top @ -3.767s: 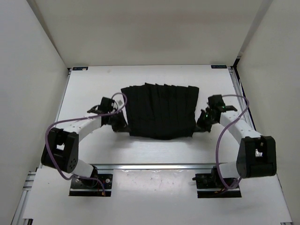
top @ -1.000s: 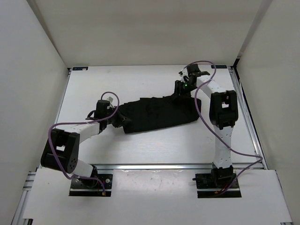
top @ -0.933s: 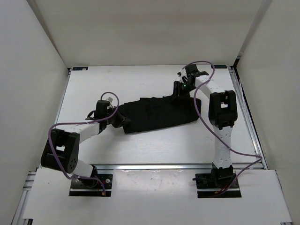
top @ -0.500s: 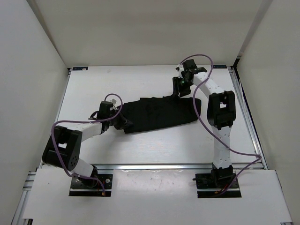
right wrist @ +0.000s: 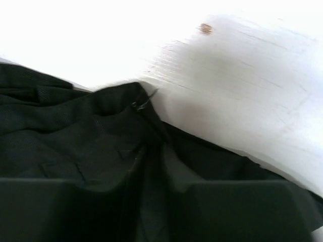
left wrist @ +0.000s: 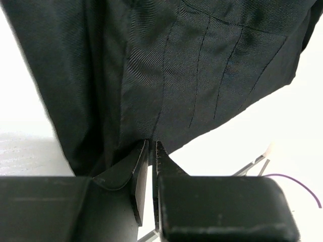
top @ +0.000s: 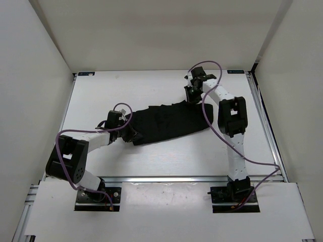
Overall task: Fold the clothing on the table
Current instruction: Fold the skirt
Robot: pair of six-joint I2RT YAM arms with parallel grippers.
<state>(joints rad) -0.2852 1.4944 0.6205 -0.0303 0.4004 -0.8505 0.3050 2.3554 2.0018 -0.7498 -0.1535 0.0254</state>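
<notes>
My right gripper is pinching the clothing's far edge, short of the clothing's end, so I should take that end [top: 209, 117] and fold it toward my left gripper.
The black pleated clothing [top: 169, 121] lies folded into a slanted band across the middle of the white table [top: 151, 88]. My left gripper [top: 133, 134] is at the band's near left end. In the left wrist view its jaws [left wrist: 151, 143] are shut on the clothing's [left wrist: 192, 75] edge. My right gripper [top: 190, 97] is at the far edge of the band, short of the band's right end. In the dark, blurred right wrist view the right gripper [right wrist: 154, 151] stands close together with a ridge of the clothing [right wrist: 75, 136] pinched between the jaws.
Silver rails [top: 260, 111] edge the table, with white walls behind and at both sides. Purple cables loop from both arms; the right one [top: 207, 118] hangs over the clothing's right end. Both arm bases [top: 93, 194] sit at the near rail.
My right gripper has shifted left along the clothing's far edge and its jaws have narrowed. The left gripper has barely moved, still at the clothing's left end. The clothing's right end has bunched a little.
</notes>
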